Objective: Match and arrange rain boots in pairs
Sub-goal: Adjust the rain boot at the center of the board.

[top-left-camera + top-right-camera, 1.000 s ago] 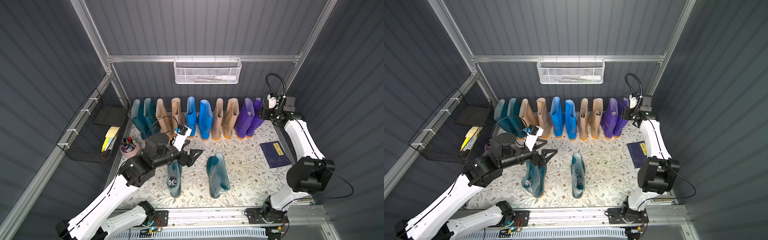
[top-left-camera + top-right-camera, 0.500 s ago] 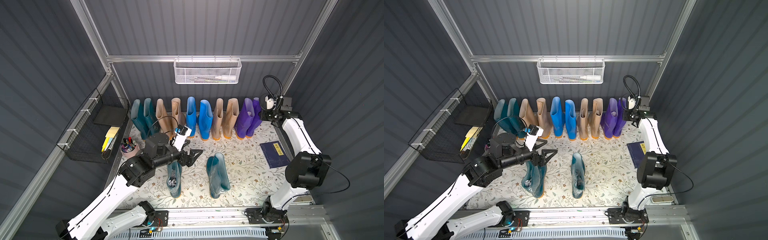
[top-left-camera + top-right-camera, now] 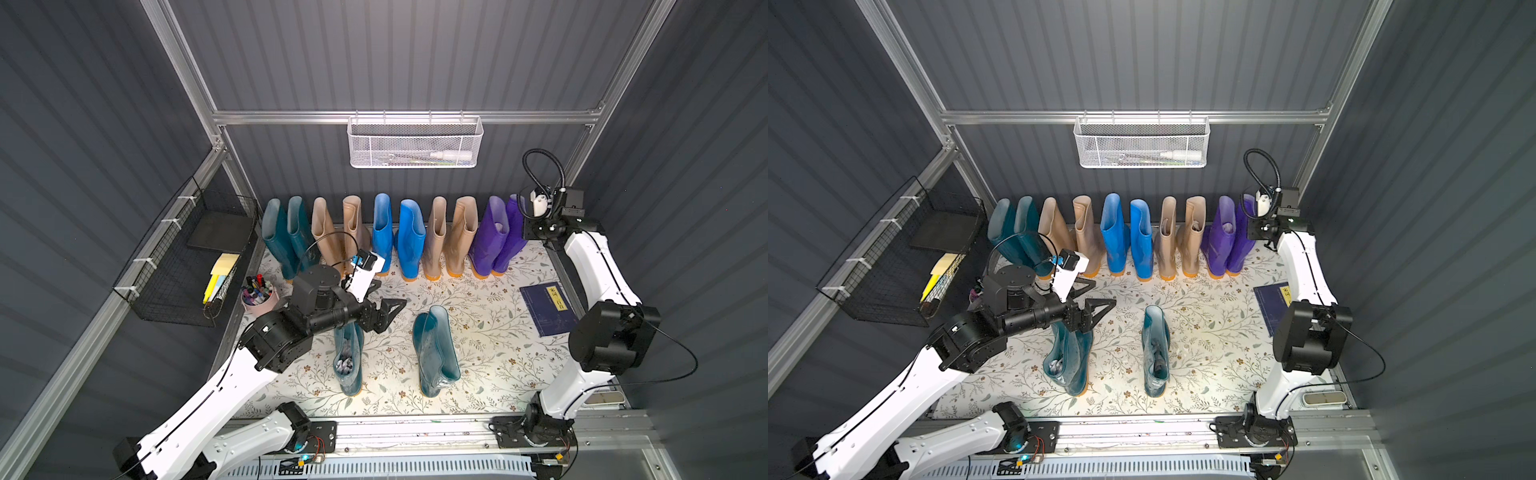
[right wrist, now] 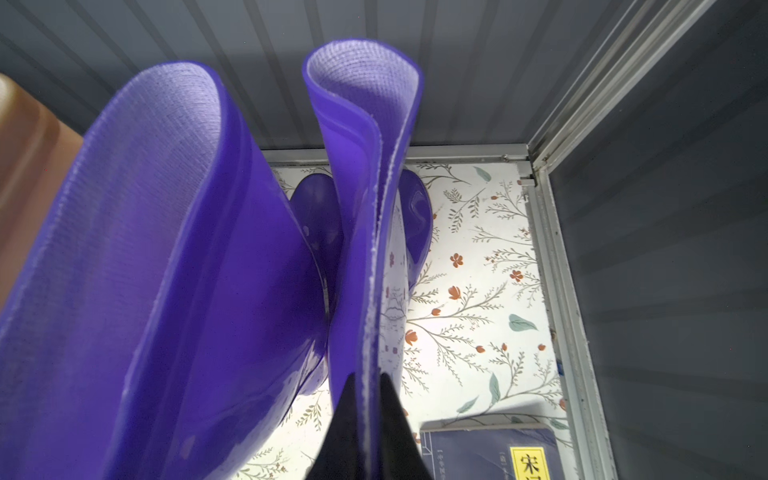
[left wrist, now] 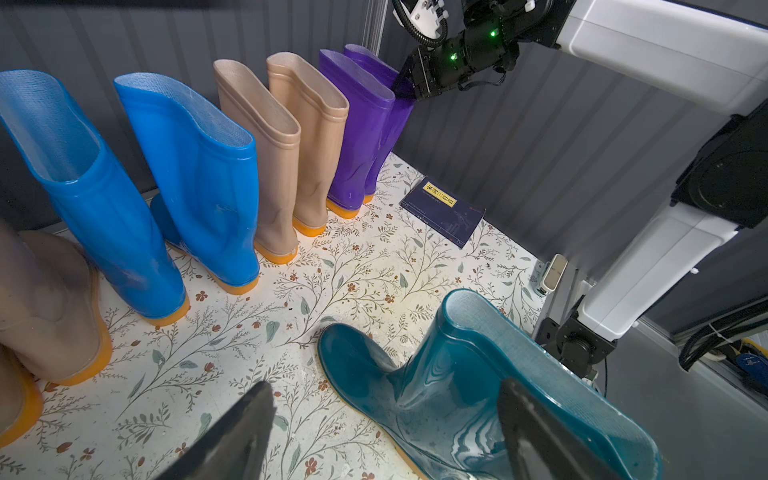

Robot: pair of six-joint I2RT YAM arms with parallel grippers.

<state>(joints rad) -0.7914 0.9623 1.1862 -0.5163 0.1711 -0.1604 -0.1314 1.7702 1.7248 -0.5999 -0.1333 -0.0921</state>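
Note:
I will next bring my left gripper to the front teal boot nearer the pink cup of pens and close it on the top rim [image 3: 349, 345] of that boot.
Ten rain boots stand in a row along the back wall: two teal [image 3: 286, 237], two beige [image 3: 332, 232], two blue [image 3: 399, 237], two beige [image 3: 453, 237], two purple [image 3: 490, 237]. Two more teal boots stand apart on the floral mat in front, one on the left [image 3: 348, 365] and one on the right [image 3: 434, 353]. My left gripper [image 3: 388, 293] hovers open above the mat between them, with the left one [image 5: 457, 374] partly under it. My right gripper [image 4: 369, 378] is shut on the rim of the rightmost purple boot [image 4: 361, 166].
A dark blue book [image 3: 546, 307] lies on the mat by the right wall. A pink cup of pens [image 3: 257, 293] stands at the mat's left edge, under a black wire basket [image 3: 187, 257]. A white mesh basket [image 3: 415, 141] hangs on the back wall.
My right gripper has closed on the purple boot's rim, and the right arm has shifted slightly. The left arm and the front teal boots have not moved.

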